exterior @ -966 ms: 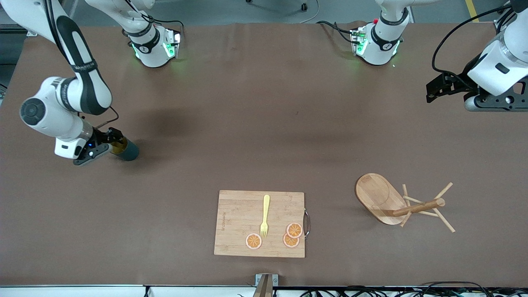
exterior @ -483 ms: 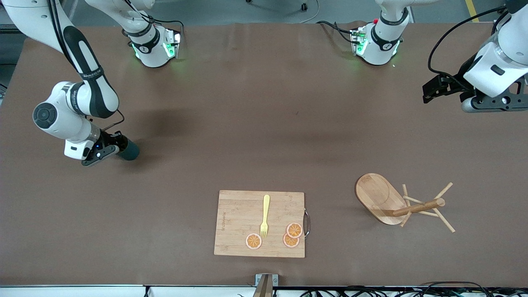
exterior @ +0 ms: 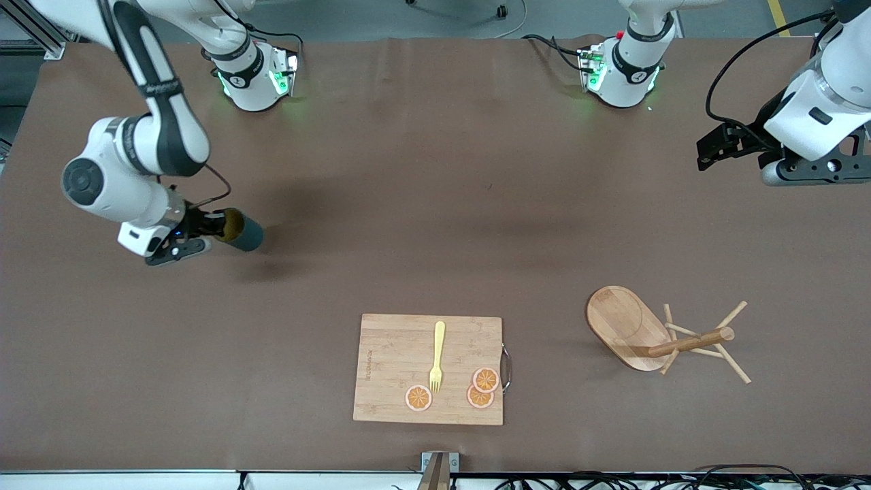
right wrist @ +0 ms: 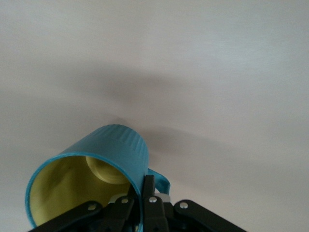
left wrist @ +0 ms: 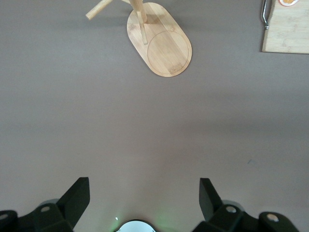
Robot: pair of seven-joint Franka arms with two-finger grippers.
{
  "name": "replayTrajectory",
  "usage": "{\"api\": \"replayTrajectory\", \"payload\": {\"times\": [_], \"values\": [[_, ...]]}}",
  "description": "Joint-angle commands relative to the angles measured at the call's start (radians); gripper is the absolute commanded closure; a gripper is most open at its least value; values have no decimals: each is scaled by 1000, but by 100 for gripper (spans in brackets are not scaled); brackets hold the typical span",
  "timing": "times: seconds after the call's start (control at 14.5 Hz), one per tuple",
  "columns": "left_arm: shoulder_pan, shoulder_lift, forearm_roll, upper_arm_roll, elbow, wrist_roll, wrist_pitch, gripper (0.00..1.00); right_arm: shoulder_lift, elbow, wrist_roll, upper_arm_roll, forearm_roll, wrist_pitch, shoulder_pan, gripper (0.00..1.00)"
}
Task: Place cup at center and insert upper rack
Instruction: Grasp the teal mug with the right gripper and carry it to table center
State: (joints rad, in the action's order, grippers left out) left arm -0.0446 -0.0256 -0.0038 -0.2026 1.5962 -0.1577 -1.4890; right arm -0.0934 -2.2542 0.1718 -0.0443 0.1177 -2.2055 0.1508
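Observation:
I will let go of the dark teal cup with my right gripper on the bare table (exterior: 473, 218) between the cutting board and the arm bases.
My right gripper (exterior: 216, 229) is shut on the rim of the dark teal cup (exterior: 245, 233), one finger inside the wall and one outside by the handle. The cup (right wrist: 108, 157) hangs tilted on its side over the table toward the right arm's end, its yellow inside facing the right gripper (right wrist: 141, 187). The upper rack (exterior: 629, 325), a light wooden mug tree, stands upright on the table toward the left arm's end. My left gripper (exterior: 720, 144) waits open in the air over that end, with the rack (left wrist: 161, 46) standing nearer the front camera; nothing is between the left gripper's (left wrist: 144, 188) fingers.
A bamboo cutting board (exterior: 398, 357) lies near the table's front edge, at mid-table. On it are a yellow fork (exterior: 437, 354) and three orange slices (exterior: 418, 398). Its corner and metal handle (left wrist: 264, 17) show in the left wrist view. The arm bases (exterior: 255, 75) stand along the edge farthest from the front camera.
My right gripper has shut on the cup's rim, lifted it off the table and carried it a little toward the table's middle. The left arm shifted slightly, then held still.

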Motion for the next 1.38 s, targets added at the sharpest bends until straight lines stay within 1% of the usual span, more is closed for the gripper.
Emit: {"api": "replayTrajectory", "payload": {"times": [0.0, 0.07, 0.21, 0.41, 0.55, 0.69, 0.9, 0.97, 1.1, 1.24, 1.31], "values": [[0, -4, 4, -1, -4, -8, 13, 0, 69, -28, -318, -5, 26, 17, 194, 100], [0, -2, 4, -1, -4, -8, 13, 0, 64, -10, -469, -6, 28, 9, 292, 100], [0, -1, 4, -1, -4, -8, 12, 0, 44, 69, -773, -6, 30, 9, 456, 100], [-3, 7, 2, -3, -1, -11, 10, 0, -75, 220, -1105, -6, 28, 4, 645, 100], [2, 15, 2, -1, -1, -11, 6, 0, -178, 322, -1257, -6, 26, -2, 732, 100], [2, 19, 2, -1, -1, -11, 1, 0, -290, 427, -1359, -8, 20, -6, 797, 100], [3, 21, 2, -1, -2, -11, -4, 0, -457, 571, -1457, -11, 16, -14, 857, 100], [3, 23, 2, -1, -1, -11, -4, 0, -503, 615, -1520, -16, 16, -14, 869, 100], [3, 26, 2, -1, -1, -19, -4, 0, -548, 656, -1584, -14, 1, -17, 871, 100], [6, 24, 2, -4, -1, -52, -2, 0, -562, 656, -1643, -14, -1, -84, 871, 100], [8, 23, 1, -17, -1, -75, -2, 0, -568, 654, -1654, -14, -1, -95, 871, 99]]}}
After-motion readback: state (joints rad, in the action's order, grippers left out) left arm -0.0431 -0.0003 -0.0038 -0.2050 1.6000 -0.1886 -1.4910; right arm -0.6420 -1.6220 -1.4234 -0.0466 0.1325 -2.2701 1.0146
